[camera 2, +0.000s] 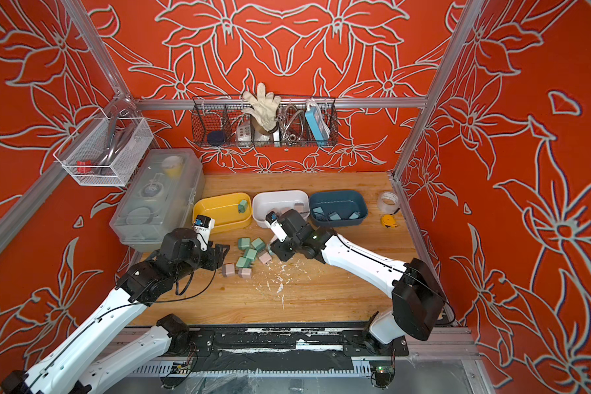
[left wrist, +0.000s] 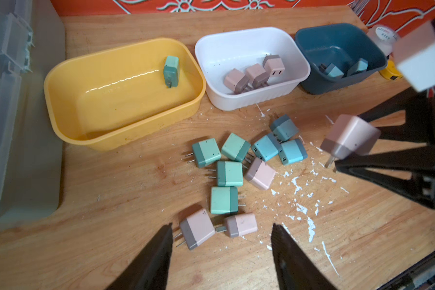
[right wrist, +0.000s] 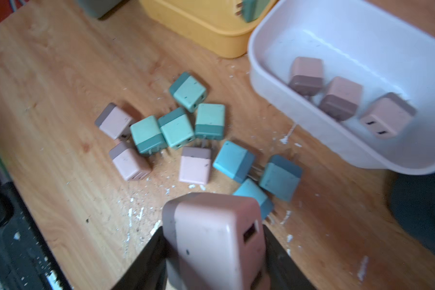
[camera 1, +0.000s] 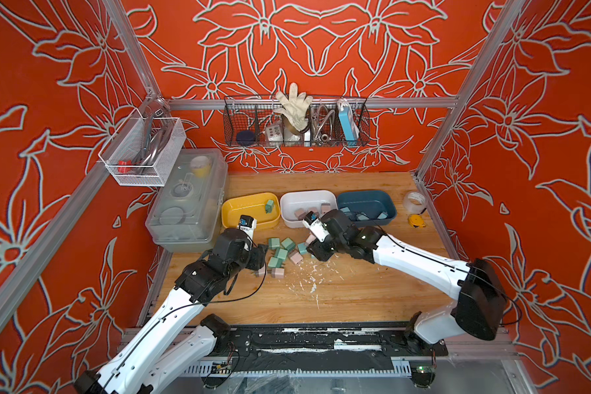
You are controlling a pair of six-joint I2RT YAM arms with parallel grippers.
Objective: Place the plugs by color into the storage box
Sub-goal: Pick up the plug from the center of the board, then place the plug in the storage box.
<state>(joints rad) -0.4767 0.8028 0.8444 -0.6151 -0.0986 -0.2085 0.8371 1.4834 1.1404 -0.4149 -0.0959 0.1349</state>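
The pink plug, now held well above the table, will be let go by my right gripper in the white box (camera 1: 302, 205) (right wrist: 337, 54), behind the plug nearest the yellow box.
Loose plugs lie in a heap on the wooden table: several mint green (left wrist: 229, 173), three light blue (left wrist: 266, 148) and pink ones (left wrist: 260, 173). My right gripper (right wrist: 211, 241) is shut on a pink plug (left wrist: 349, 138), held well above the table beside the heap, near the white storage box (left wrist: 261, 98). That box holds three pink plugs (left wrist: 254, 74). The yellow storage box (left wrist: 136, 133) holds one green plug (left wrist: 171, 70). The dark blue storage box (left wrist: 337, 82) holds blue plugs (left wrist: 334, 71). My left gripper (left wrist: 221, 227) stands open well above two pink plugs (left wrist: 199, 228) at the heap's near edge.
A translucent lidded case (camera 1: 188, 198) stands left of the yellow box. A tape roll (camera 1: 415, 201) and a yellow tape measure (camera 1: 417, 221) lie right of the blue box. Wire baskets (camera 1: 296, 122) hang on the back and left walls. White flecks dot the wood.
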